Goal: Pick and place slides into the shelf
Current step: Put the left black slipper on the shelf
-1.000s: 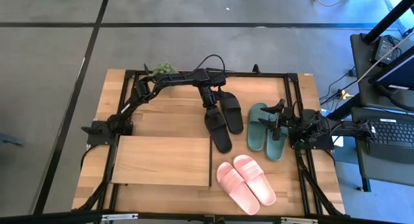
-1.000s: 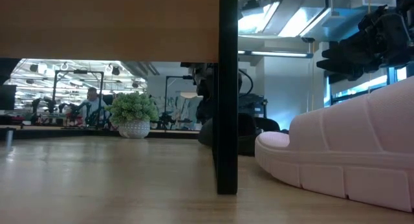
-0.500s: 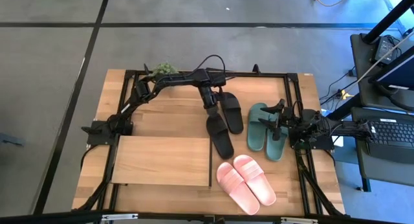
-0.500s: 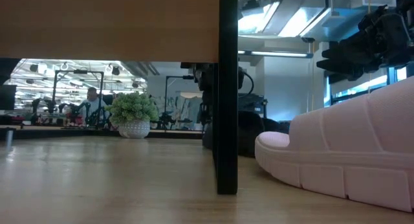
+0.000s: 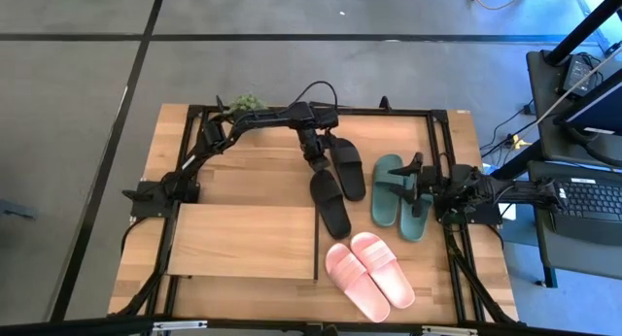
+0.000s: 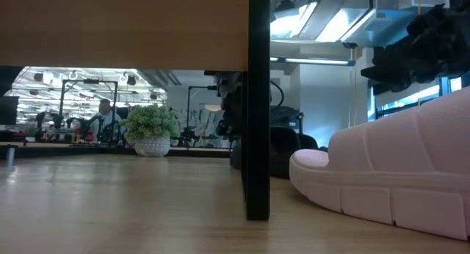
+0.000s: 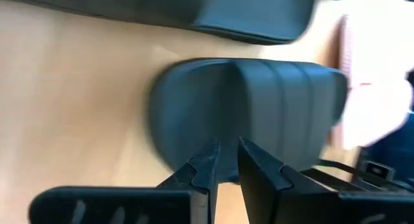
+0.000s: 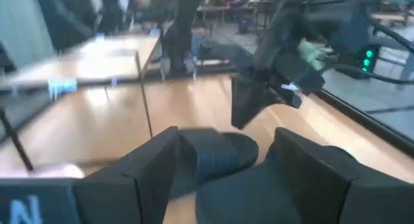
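My left gripper needs to open its fingers and pinch the strap's edge (image 7: 248,107), because they are nearly shut over the black slide's insole, beside the slide's strap.
A black slide (image 5: 332,205) lies on the table just right of the shelf (image 5: 243,241), and its mate (image 5: 348,169) lies beside it, farther back. My left gripper (image 5: 316,164) is at the first black slide's far part, shut above it. The dark green pair (image 5: 389,185) lies to the right. My right gripper (image 5: 416,181) hovers open over that pair, with a dark slide (image 8: 220,156) showing between its fingers. The pink pair (image 5: 369,268) rests near the table's front edge. My left gripper has its two fingers shut above the black slide at the strap's edge (image 7: 228,143), over the slide's far part. The fingers come from above, pointing down. The slide lies flat on the table, sole down.
The shelf's black divider (image 6: 258,100) stands right beside the nearer black slide, below the top board (image 6: 125,26). A small potted plant (image 5: 248,103) stands at the table's far edge. A black frame runs round the table top.
My left gripper has shifted the black slide a little to the front, then moved back and up off it. The slide has stayed flat on the table.
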`<state>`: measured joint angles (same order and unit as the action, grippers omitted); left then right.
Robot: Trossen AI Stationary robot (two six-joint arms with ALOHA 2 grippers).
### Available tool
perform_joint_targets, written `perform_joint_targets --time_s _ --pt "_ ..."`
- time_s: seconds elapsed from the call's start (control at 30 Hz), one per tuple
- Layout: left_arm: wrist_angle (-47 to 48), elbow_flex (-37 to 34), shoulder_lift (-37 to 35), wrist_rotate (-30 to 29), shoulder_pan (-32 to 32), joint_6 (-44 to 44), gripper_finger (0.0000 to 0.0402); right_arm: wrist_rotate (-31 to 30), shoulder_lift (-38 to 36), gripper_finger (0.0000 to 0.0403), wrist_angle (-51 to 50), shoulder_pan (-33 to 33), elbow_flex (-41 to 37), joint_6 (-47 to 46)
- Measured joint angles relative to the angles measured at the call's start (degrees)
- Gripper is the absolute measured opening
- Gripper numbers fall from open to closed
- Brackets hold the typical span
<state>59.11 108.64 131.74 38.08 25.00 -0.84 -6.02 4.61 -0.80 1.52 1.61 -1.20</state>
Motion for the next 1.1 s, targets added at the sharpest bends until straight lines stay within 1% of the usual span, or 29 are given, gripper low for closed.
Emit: perform_joint_targets --time_s 0.03,0.1,0.17,0.23,0.33,0.43,0.57,0.73,0.83,1.0,1.1 --pt "-0.02 0.00 0.00 0.92 -0.06 -0.06 0.0046 -0.12 1.10 0.0255 0.09 -0.31 -0.05 1.68" --pt "-0.02 0.00 0.00 2.86 -0.08 -0.08 0.0045 -2.39 3.66 0.0255 0.43 -0.81 -0.07 4.07" --pt "-0.09 0.00 0.00 3.84 0.02 -0.09 0.0045 -4.78 6.36 0.0255 1.40 -1.01 -0.07 4.32" --pt "-0.74 0.00 0.00 3.87 0.02 -0.09 0.0045 -5.51 9.04 0.0255 3.53 -1.03 -0.07 4.41" --pt "-2.21 0.00 0.00 3.51 0.00 -1.55 0.0045 -5.60 12.72 0.0255 7.48 -1.03 -0.07 4.65" --pt "-3.43 0.00 0.00 3.46 -0.03 -3.69 0.0045 -5.60 15.34 0.0255 9.12 -1.03 -0.07 4.52" --pt "-3.52 0.00 0.00 3.15 -0.17 -3.69 0.0045 -5.60 17.64 0.0255 10.87 -1.03 -0.10 3.25" --pt "-3.40 0.00 0.00 -1.19 -0.88 -3.57 0.0049 -5.60 19.33 0.0255 13.06 -1.03 -0.10 3.19" --pt "-3.15 0.00 0.00 0.09 -1.31 -3.54 0.0070 -5.58 20.36 0.0255 14.08 -1.03 -0.12 3.38" --pt "-3.15 0.00 0.00 5.88 -1.56 -3.56 0.0135 -5.58 22.48 0.0255 15.59 -1.03 -0.12 3.84" --pt "-3.23 0.00 0.00 4.88 -1.40 -5.73 0.0173 -5.58 23.57 0.0255 16.59 -1.03 -0.12 4.45"
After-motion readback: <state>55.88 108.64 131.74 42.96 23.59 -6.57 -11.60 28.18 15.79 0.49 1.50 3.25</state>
